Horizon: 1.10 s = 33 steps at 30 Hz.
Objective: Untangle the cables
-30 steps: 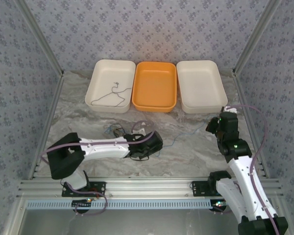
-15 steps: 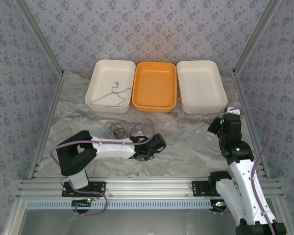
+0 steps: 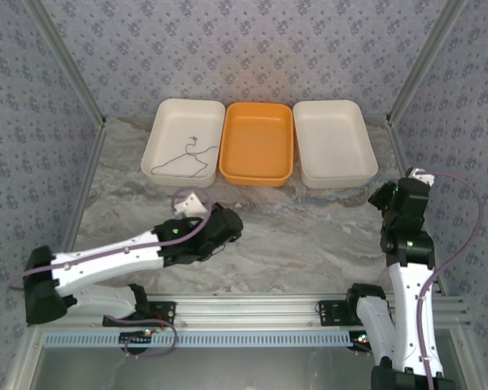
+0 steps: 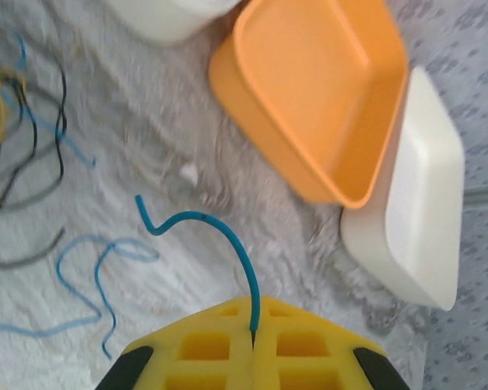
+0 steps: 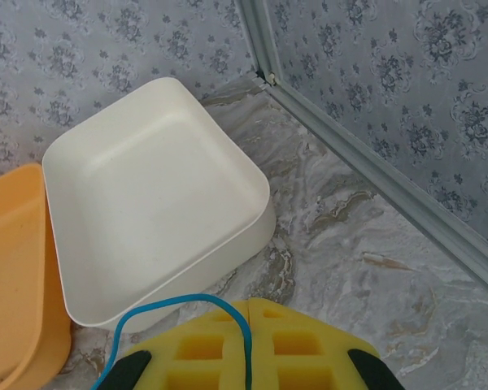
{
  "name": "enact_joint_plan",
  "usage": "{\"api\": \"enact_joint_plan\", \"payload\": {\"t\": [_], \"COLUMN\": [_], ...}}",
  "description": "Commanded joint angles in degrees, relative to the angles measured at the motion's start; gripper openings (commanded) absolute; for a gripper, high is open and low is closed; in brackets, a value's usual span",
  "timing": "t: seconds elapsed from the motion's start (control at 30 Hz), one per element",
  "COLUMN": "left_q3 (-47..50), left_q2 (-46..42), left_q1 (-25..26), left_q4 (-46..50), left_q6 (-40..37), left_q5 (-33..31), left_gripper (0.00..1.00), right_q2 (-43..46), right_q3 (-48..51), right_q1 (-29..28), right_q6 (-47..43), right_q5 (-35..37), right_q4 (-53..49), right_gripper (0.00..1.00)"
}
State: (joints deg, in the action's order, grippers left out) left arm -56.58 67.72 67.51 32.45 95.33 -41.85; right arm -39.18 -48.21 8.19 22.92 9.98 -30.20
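Next, I open my left gripper to let the blue cable go on the bottom of the orange tray [image 3: 266, 151] [image 4: 332, 85], between the white trays.
In the left wrist view my left gripper [image 4: 252, 315] is shut on a blue-green cable [image 4: 228, 236] that arcs up from the yellow pads and ends in a free hook. A tangle of dark, tan and blue cables [image 4: 20, 130] lies on the table at the left, and a pale blue cable [image 4: 98, 272] loops nearer. My right gripper [image 5: 250, 310] is shut on a blue-green cable [image 5: 159, 305] that curves away to the left. From above, the left gripper [image 3: 226, 223] sits mid-table and the right gripper [image 3: 384, 197] at the right. One thin dark cable [image 3: 187, 158] lies in the left white tray [image 3: 164, 114].
Three trays stand in a row at the back: white on the left, an orange tray [image 3: 258, 175] in the middle, a white tray [image 3: 333, 110] on the right. Metal frame rails [image 3: 88, 187] and patterned walls border the marble table. The left arm [image 3: 114, 256] lies stretched across the near left.
The left gripper has shut on a blue-green cable and pulled back-left, its arm stretching out over the pile. The right gripper, still shut on its cable, has moved right and away.
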Motion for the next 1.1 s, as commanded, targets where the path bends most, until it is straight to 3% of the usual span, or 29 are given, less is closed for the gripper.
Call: {"api": "enact_joint_plan", "payload": {"t": [0.0,0.17,0.3,0.47,0.73,1.07], "left_q3": [-1.3,-5.2,-7.2,-10.0,-17.9,-32.0], "left_q2": [-2.7,-4.3,-3.8,0.6,15.3,34.8], "left_q1": [-4.4,-12.2,-19.0,-23.2,-23.8,-27.6], "left_q4": [1.0,-0.7,-5.8,-9.9,-17.1,-16.6], "left_q6": [-10.8,-20.4,-27.6,-32.7,-36.2,-37.7], "left_q5": [-2.6,1.3,8.6,16.8,26.1,30.7], "left_gripper": [0.0,0.0,0.0,0.0,0.0,0.0], "right_q2": [0.3,1.4,0.9,-4.8,-31.0,-61.8], "right_q3": [-1.8,-1.6,-1.6,-3.5,-16.0,-38.3], "right_q1": [0.7,0.7,0.3,-5.0,-15.3,-21.1], "right_q6": [1.3,0.8,2.0,3.4,4.7,8.0], "right_q5": [-3.6,-9.2,-17.5,-22.9,-27.0,-26.0], "right_q4": [1.2,4.6,9.7,18.7,35.8,41.0], "right_gripper": [0.0,0.0,0.0,0.0,0.0,0.0]}}
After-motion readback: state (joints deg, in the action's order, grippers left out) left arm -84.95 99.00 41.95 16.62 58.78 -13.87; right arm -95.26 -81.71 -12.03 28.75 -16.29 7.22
